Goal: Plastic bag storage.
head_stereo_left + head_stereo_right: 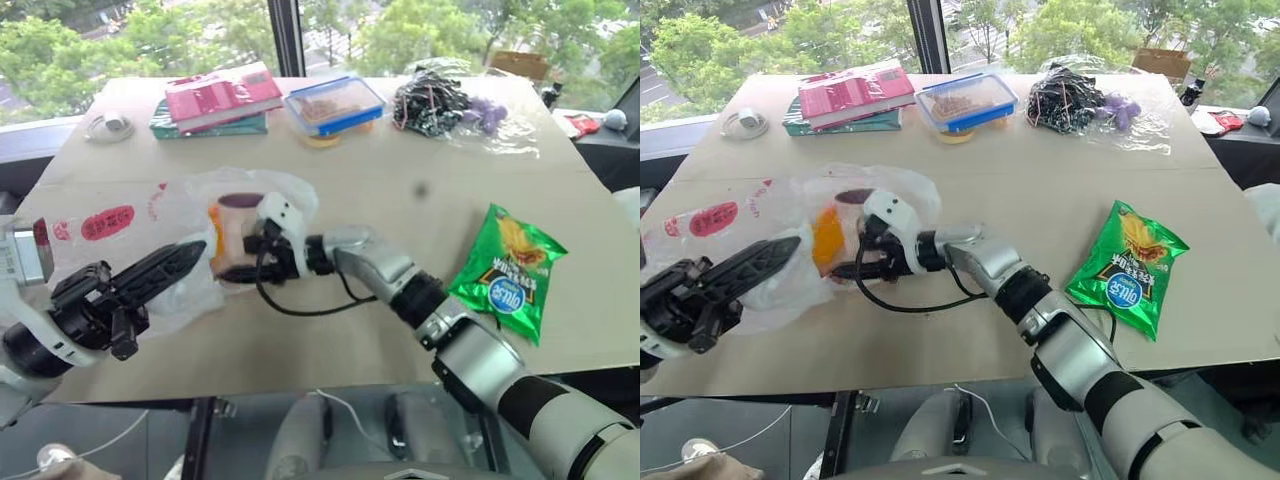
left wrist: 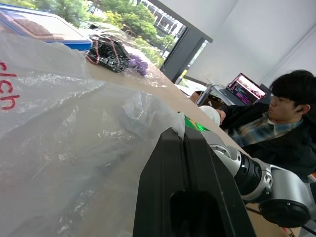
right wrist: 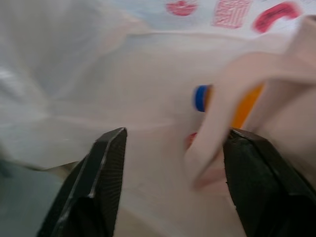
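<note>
The right gripper closes next on the far edge of the plastic bag's opening point(image 1: 309, 194), beyond the pale cup-like thing.
The plastic bag point(image 1: 120, 225), translucent white film with red prints, lies crumpled on the left of the brown table point(image 1: 400, 200). My left gripper point(image 1: 190, 255) points right at the bag's near side and is shut, with the film bunched at its fingertips point(image 2: 173, 133). My right gripper point(image 3: 173, 136) reaches left into the bag's mouth, its fingers point(image 1: 872, 238) apart. Inside the bag are an orange thing point(image 1: 827, 238) with a blue cap point(image 3: 200, 98) and a pale cup-like thing point(image 1: 238, 215). A pale shape leans against one right finger.
At the table's far edge lie a stack of books point(image 1: 215, 100), a blue-lidded box point(image 1: 335, 105) and a clear bag of dark cords point(image 1: 432, 105). A green chips packet point(image 1: 508, 270) lies to the right. A person point(image 2: 276, 123) sits beyond the table by a laptop point(image 2: 244, 89).
</note>
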Controlling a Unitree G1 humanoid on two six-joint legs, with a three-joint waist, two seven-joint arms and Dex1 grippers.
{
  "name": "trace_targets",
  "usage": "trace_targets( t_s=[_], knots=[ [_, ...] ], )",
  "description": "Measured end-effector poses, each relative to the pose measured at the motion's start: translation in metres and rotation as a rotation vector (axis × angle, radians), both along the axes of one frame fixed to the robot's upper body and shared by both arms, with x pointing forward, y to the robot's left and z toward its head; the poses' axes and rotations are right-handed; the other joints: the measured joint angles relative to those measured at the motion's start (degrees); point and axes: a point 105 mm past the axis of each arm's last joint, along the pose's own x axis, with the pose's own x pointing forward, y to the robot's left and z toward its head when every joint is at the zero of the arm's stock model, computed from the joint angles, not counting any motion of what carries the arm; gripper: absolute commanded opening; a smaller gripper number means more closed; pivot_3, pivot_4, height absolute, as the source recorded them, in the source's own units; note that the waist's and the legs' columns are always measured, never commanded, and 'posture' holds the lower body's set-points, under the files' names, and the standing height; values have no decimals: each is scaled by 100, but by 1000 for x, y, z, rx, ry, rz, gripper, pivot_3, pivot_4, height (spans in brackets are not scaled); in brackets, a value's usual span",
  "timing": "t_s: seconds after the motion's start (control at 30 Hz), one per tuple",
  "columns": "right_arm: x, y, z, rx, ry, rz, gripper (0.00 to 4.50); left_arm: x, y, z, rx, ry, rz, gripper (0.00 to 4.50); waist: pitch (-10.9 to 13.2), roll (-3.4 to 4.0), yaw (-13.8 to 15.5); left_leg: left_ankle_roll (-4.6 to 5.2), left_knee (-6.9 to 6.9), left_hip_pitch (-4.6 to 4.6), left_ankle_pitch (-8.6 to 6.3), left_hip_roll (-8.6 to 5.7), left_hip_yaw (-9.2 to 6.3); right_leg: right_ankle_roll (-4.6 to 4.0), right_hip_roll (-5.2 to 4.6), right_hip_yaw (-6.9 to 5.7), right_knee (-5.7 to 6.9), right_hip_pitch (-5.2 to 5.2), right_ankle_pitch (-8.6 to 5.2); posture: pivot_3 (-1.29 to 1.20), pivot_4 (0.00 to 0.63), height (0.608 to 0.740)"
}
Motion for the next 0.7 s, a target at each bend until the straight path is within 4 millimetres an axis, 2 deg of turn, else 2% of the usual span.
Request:
trace_targets(
  t_s=[0.17,0.23,0.27,0.4,0.47,0.57,0.7],
  knots=[
    [2,-2,34,76,-110,-13,2863,4,0,1,-4,-12,3,0,-2,-4,-1,-9,-2,-4,-5,0,-3,-1,2,-1,0,0,0,0,150,740],
    [-1,-11,46,97,-153,-9,2863,6,0,-1,-3,-6,1,0,-2,-5,6,-11,-4,-6,-6,0,-5,-1,1,-2,0,0,0,0,150,740],
    [-2,-22,51,90,-195,-12,2863,6,0,-3,-4,-5,5,0,-4,-7,33,-10,-4,-6,-7,-1,-6,-1,-2,-3,-2,1,0,0,150,740],
    [9,-54,49,33,-242,-100,2863,7,-2,-9,-12,8,1,0,-13,-23,44,-10,-2,-3,-6,0,-3,-3,-3,-3,-1,4,-1,0,150,740],
    [12,-57,49,28,-247,-153,2863,8,-3,-9,-10,4,-10,0,-11,-20,2,-15,-2,0,-3,11,1,-8,-1,3,3,0,0,0,150,740],
    [33,-65,49,-19,-317,-313,2863,8,-4,-7,-8,-13,-17,0,-11,-18,-12,-18,-3,3,-1,20,1,-22,11,0,7,-3,-1,0,150,740],
    [68,-74,47,-61,-309,-515,2863,6,-7,-13,-14,-19,-10,0,-11,-18,-10,-18,-3,0,-1,16,10,-22,19,6,6,-4,-1,0,150,740]
  ],
)
